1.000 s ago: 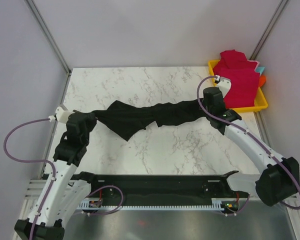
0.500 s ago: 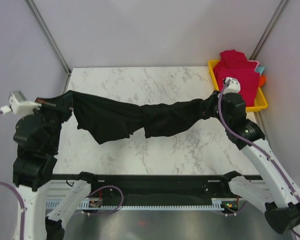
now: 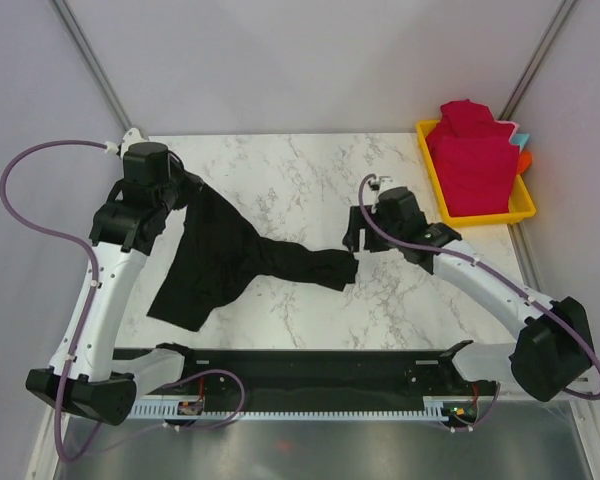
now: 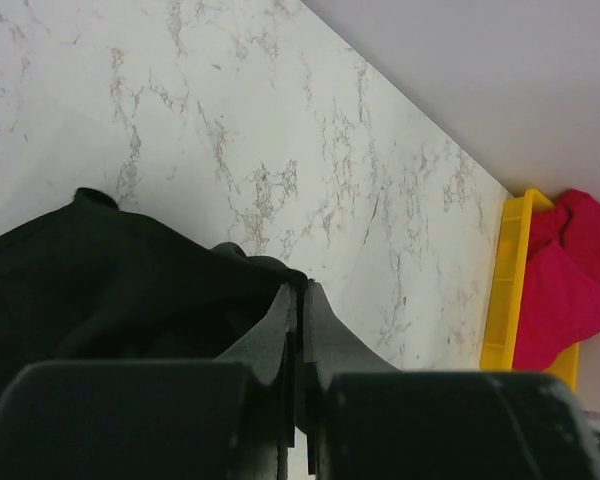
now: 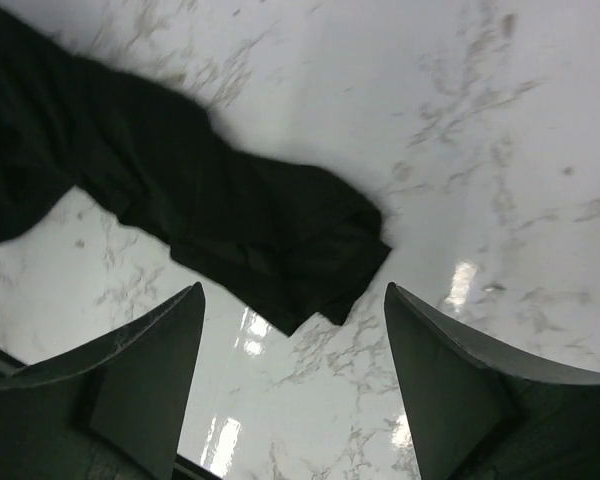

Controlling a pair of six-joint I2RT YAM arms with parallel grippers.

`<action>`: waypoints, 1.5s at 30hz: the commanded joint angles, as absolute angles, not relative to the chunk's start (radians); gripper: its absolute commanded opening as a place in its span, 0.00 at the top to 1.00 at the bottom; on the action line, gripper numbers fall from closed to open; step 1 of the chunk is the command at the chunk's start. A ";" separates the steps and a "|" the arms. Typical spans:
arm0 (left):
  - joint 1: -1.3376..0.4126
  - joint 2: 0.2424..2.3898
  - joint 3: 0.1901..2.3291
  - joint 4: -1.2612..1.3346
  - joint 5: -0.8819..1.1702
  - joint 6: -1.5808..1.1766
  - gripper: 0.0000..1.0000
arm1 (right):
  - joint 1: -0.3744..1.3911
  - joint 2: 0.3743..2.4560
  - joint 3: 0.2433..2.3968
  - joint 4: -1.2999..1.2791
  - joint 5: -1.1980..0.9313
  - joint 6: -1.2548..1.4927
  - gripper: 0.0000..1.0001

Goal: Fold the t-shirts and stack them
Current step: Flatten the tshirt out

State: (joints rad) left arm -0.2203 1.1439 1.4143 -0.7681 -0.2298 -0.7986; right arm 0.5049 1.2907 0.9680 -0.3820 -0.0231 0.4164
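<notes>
The black t-shirt's narrow middle (image 3: 274, 257) (image 5: 115, 140), between the part hanging from my left gripper and the crumpled loose end, will be gripped by my right gripper.
The black t-shirt (image 3: 230, 262) hangs from my left gripper (image 3: 188, 190) at the table's left and trails down to the marble, its loose end (image 3: 335, 270) crumpled near the middle. In the left wrist view my left gripper (image 4: 301, 287) is shut on an edge of that black t-shirt (image 4: 110, 280). My right gripper (image 3: 355, 238) hovers open just right of the loose end; in its wrist view the right gripper (image 5: 292, 295) has wide-apart fingers with the black t-shirt (image 5: 250, 240) lying on the table beyond the fingertips, not touched. Crimson-red t-shirts (image 3: 472, 155) are piled in the yellow tray (image 3: 525, 208).
The yellow tray (image 4: 503, 290) with the red pile sits at the table's far right corner. Marble table (image 3: 310, 165) stretches bare behind the cloth. Grey walls close in left, right and rear; a black rail runs along the near edge (image 3: 310, 365).
My right gripper opened and let go of the black t-shirt, whose right end dropped onto the table. My left gripper swung inward and up over the table's left, still holding the cloth.
</notes>
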 commanded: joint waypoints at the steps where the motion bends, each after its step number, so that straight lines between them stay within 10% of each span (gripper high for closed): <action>1: -0.216 1.112 1.454 -0.724 -0.242 -0.729 0.98 | 0.635 1.287 0.928 -0.273 -0.074 0.310 0.20; 37: -0.216 1.108 1.431 -0.718 -0.291 -0.686 0.98 | 0.881 1.939 1.264 -0.057 -0.068 0.284 0.55; 45: -0.216 1.112 1.434 -0.712 -0.311 -0.672 0.98 | 0.881 1.896 1.229 -0.064 -0.068 0.288 0.92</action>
